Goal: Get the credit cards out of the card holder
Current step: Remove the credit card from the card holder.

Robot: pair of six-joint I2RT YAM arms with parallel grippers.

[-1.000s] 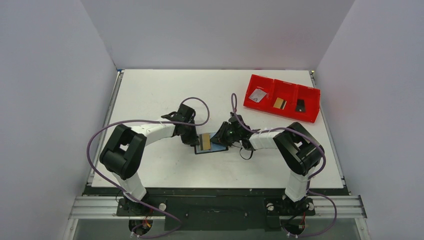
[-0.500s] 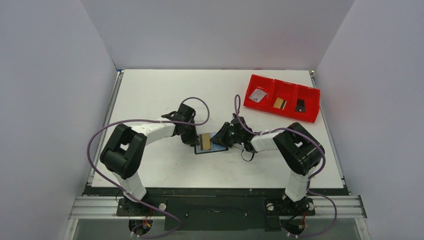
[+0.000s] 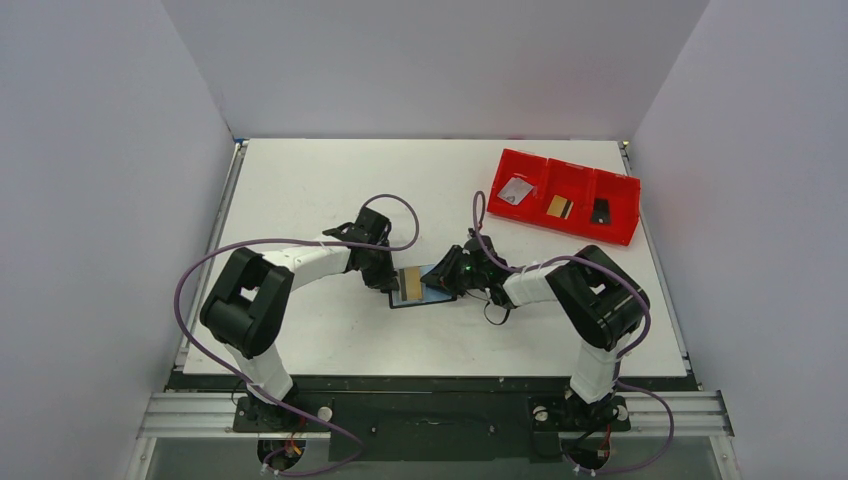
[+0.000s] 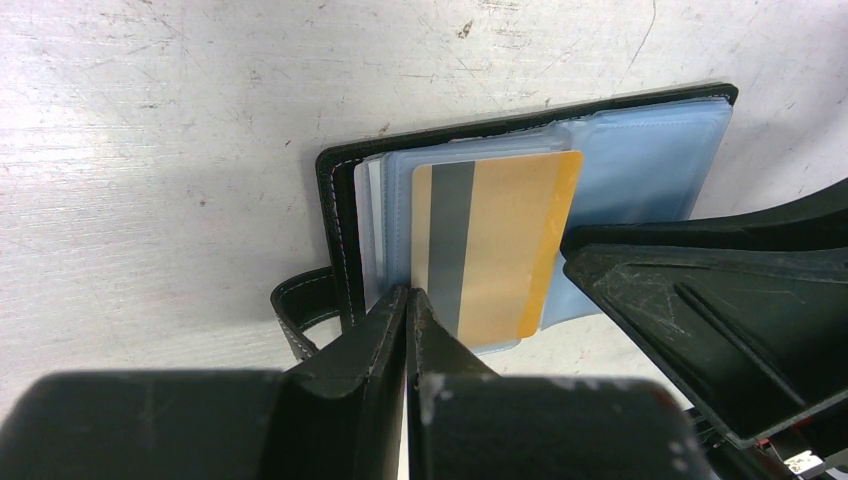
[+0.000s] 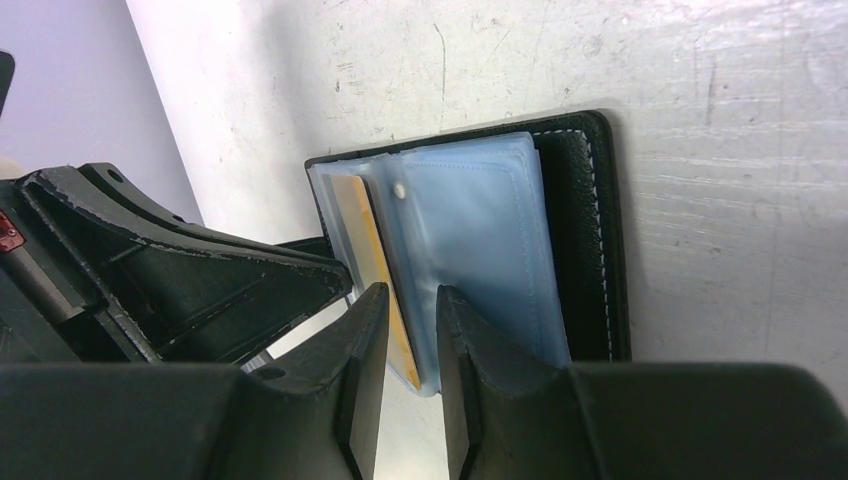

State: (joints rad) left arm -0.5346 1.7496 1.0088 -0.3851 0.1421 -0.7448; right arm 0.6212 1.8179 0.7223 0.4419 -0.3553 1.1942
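Next, my right gripper shifts a little and pinches the gold card alone (image 5: 378,253) before it pulls the card out, as its gap spans both a sleeve and the gold card's edge.
The card holder (image 3: 428,293) lies open at mid-table, black-edged (image 4: 335,200) with blue plastic sleeves (image 5: 480,220). A gold credit card (image 4: 500,240) with a grey stripe lies on the sleeves, partly out (image 5: 360,225) (image 3: 409,282). My left gripper (image 3: 390,284) is shut, with its tips (image 4: 408,295) down at the holder's edge beside the card's striped end. My right gripper (image 3: 441,284) is open by a narrow gap (image 5: 412,300). The gold card's edge and a sleeve's edge sit in that gap, and the left finger is over the card's face.
A red three-compartment tray (image 3: 560,226) stands at the back right. It holds a silver card (image 3: 516,190), a gold card (image 3: 560,207) and a black card (image 3: 600,211). The two grippers nearly touch over the holder. Cables loop above both wrists.
The right gripper's jaws have spread slightly and its wrist has shifted a little at the holder. The left arm and the holder have not moved.
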